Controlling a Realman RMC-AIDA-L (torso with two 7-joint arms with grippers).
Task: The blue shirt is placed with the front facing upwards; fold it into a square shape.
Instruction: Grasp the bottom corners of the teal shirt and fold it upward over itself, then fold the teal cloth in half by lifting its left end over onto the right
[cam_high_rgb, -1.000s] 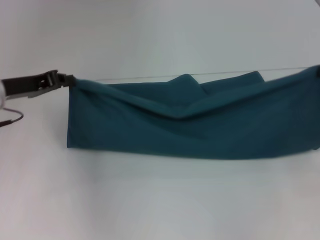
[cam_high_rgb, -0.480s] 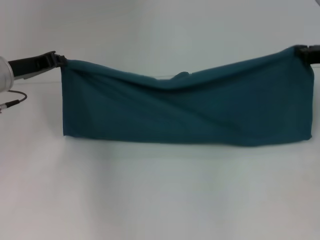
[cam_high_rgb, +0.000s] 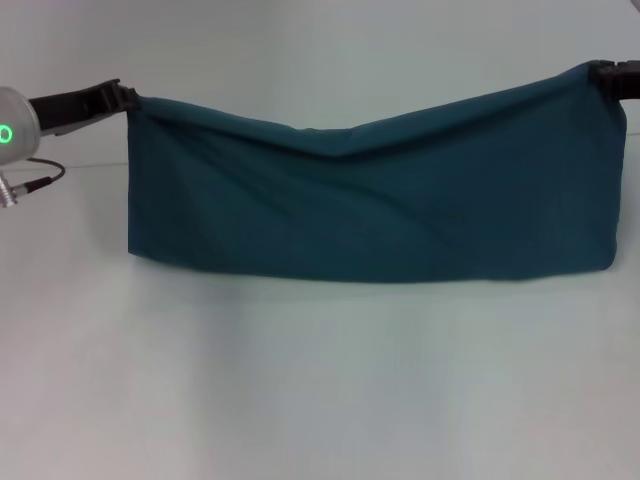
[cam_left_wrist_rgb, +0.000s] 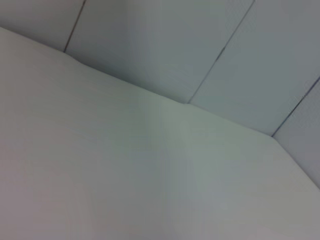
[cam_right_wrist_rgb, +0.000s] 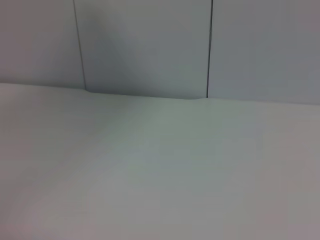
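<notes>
The robot's right gripper needs to release the blue shirt's upper corner, now held above the white table, by the thin line across the white table (cam_high_rgb: 568, 151).
The blue shirt (cam_high_rgb: 370, 205) hangs in the head view as a wide dark teal band, stretched between both arms above the white table. My left gripper (cam_high_rgb: 124, 96) is shut on its upper left corner. At the right edge of the view my right gripper (cam_high_rgb: 608, 76) is shut on the upper right corner, slightly higher. The top edge sags in the middle. Its lower edge hangs near the table; I cannot tell if it touches. No lettering shows on this side. Neither wrist view shows the shirt or any fingers.
The white table (cam_high_rgb: 320, 390) spreads in front of the hanging shirt. A dark cable (cam_high_rgb: 35, 183) trails from the left arm. Both wrist views show only the table top (cam_left_wrist_rgb: 100, 175) and a panelled grey wall (cam_right_wrist_rgb: 145, 45) behind it.
Both grippers have lifted the shirt's top edge higher and pulled it tauter. The folded layer seen behind it a second ago is now hidden, and the lower edge has risen.
</notes>
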